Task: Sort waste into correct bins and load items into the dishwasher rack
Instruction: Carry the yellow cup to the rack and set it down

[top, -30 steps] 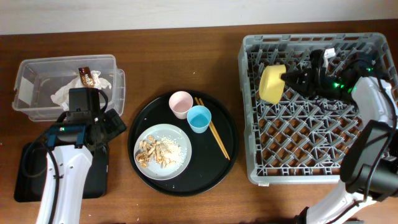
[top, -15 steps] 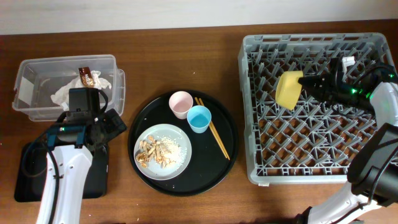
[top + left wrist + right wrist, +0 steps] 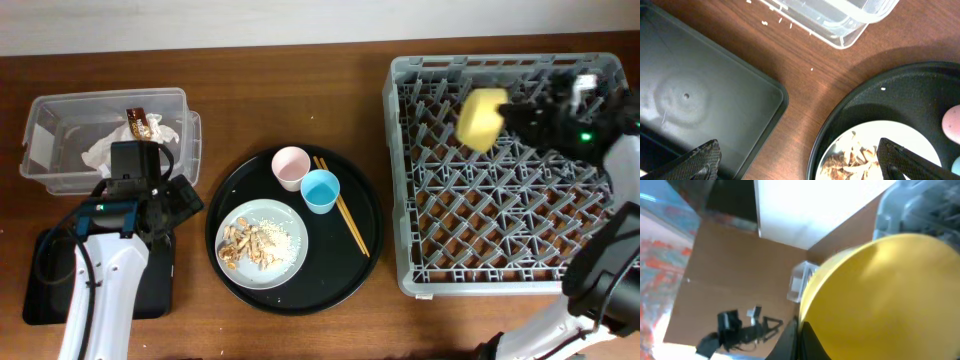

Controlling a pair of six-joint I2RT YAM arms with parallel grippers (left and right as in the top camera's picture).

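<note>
I should let go of the yellow bowl with my right gripper on the pegs (image 3: 483, 106) by the back rim of the grey dishwasher rack.
My right gripper (image 3: 508, 118) is shut on the rim of the yellow bowl (image 3: 481, 118) and holds it tilted above the back of the grey dishwasher rack (image 3: 400, 200). The bowl fills the lower right of the right wrist view (image 3: 890, 300). My left gripper (image 3: 168, 205) is open and empty, low over the table between the shallow black tray (image 3: 155, 280) and the plate. The clear tub (image 3: 60, 110) holds the white napkin (image 3: 105, 150) and the foil wrapper (image 3: 140, 124). The greyish plate (image 3: 285, 245) carries food scraps (image 3: 240, 245); the pink cup (image 3: 290, 167) and blue cup (image 3: 320, 190) stand behind it.
The plate, cups and wooden chopsticks (image 3: 345, 215) sit on a large round black tray (image 3: 365, 200). The left wrist view shows the black tray's corner (image 3: 700, 100), the tub's corner (image 3: 840, 20), rice grains on the table and the plate's edge (image 3: 890, 135).
My right gripper has carried the yellow bowl to the right and toward the back of the rack. The left arm has not moved.
</note>
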